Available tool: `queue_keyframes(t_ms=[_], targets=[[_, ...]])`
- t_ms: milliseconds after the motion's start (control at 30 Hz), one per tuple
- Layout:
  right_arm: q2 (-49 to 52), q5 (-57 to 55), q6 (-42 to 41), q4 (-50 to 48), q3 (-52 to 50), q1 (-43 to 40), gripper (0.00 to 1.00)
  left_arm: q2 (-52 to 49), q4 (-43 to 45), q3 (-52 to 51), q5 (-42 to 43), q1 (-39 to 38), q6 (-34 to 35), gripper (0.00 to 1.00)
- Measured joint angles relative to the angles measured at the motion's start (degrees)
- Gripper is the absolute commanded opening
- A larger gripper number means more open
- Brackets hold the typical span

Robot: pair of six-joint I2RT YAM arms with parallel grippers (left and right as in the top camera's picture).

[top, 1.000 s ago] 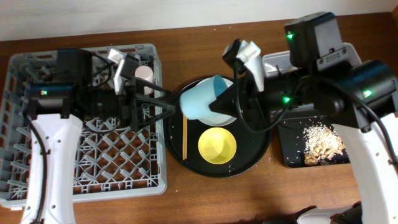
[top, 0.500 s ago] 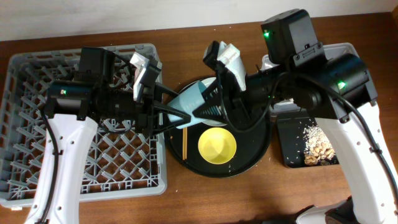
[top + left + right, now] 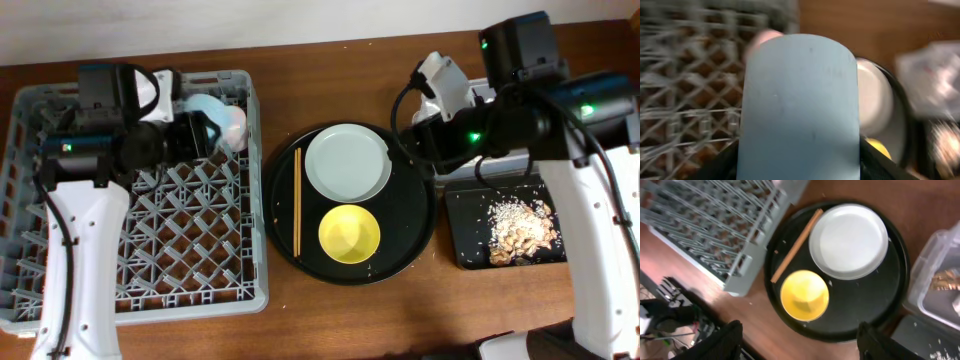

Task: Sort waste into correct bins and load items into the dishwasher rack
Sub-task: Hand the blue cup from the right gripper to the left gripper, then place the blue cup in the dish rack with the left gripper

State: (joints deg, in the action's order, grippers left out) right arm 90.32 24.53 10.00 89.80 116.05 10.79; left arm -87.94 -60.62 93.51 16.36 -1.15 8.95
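The robot's left gripper will release the small blue cup in the grey dishwasher rack (image 3: pixel 199 160), next to the pink cup.
My left gripper (image 3: pixel 197 130) is shut on the small blue cup (image 3: pixel 205 108), held over the back right corner of the grey dishwasher rack (image 3: pixel 140 240). In the left wrist view the blue cup (image 3: pixel 800 105) fills the frame between my dark fingers (image 3: pixel 722 165). The pink cup (image 3: pixel 235 125) stands in the rack right beside it. My right gripper (image 3: pixel 398 140) is open and empty above the round tray's right side. The pale plate (image 3: pixel 348 162), yellow bowl (image 3: pixel 349 233) and chopsticks (image 3: pixel 297 200) lie on that tray; the right wrist view shows the plate (image 3: pixel 849 241), bowl (image 3: pixel 805 295) and chopsticks (image 3: pixel 796 245).
The round black tray (image 3: pixel 405 250) sits between the rack and the bins. A shallow black tray (image 3: pixel 462 235) at the right holds beige food scraps (image 3: pixel 518 225). The clear tub (image 3: pixel 935 265), with a brown wrapper (image 3: pixel 945 280) in it, lies under my right arm.
The blue cup went from my right gripper to my left. The left arm swung it back over the rack. The right gripper opened and pulled away to the right.
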Motion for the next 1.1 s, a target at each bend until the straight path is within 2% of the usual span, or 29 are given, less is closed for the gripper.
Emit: queue_keyframes(t_ms=[67,200,567,600,667,700,733,800,900,1000,1100], targets=[[0.0,-1.2,0.0,-0.4,-3.0,0.0,0.74,-2.1,1.6,0.0,-4.9,0.0,3.6,0.44],[0.1,-2.0,-0.2,-2.4,-8.6,0.0,0.74,-8.4,1.5,0.0,-10.5,0.0,5.8,0.44],[0.1,-2.3,-0.1,-3.5,-11.3,0.0,0.74,-18.4,2.6,0.0,-15.4,0.0,6.3,0.45],[0.1,-2.3,-0.1,-3.5,-11.3,0.0,0.73,-18.7,3.0,0.0,-16.0,0.0,6.3,0.52],[0.1,-2.3,-0.1,-3.5,-11.3,0.0,0.73,-18.7,3.0,0.0,-16.6,0.0,6.3,0.52],[0.1,-2.3,-0.1,-3.5,-11.3,0.0,0.73,-18.7,3.1,0.0,-16.7,0.0,6.3,0.57],[0.1,-2.3,-0.1,-3.5,-11.3,0.0,0.74,-18.8,3.1,0.0,-16.9,0.0,6.3,0.7],[0.1,-2.3,-0.2,-3.4,-11.3,0.0,0.74,-18.8,3.5,0.0,-17.0,0.0,6.3,0.81],[0.1,-2.3,-0.2,-3.1,-11.3,0.0,0.74,-18.8,4.6,0.0,-17.1,0.0,6.9,0.87],[0.1,-2.3,-0.1,-3.1,-11.3,0.0,0.74,-18.8,4.4,0.4,-17.1,0.0,6.9,0.86],[0.1,-2.6,-0.2,-3.0,-11.4,0.0,0.75,-19.0,0.3,6.3,-16.9,0.0,6.9,0.62]])
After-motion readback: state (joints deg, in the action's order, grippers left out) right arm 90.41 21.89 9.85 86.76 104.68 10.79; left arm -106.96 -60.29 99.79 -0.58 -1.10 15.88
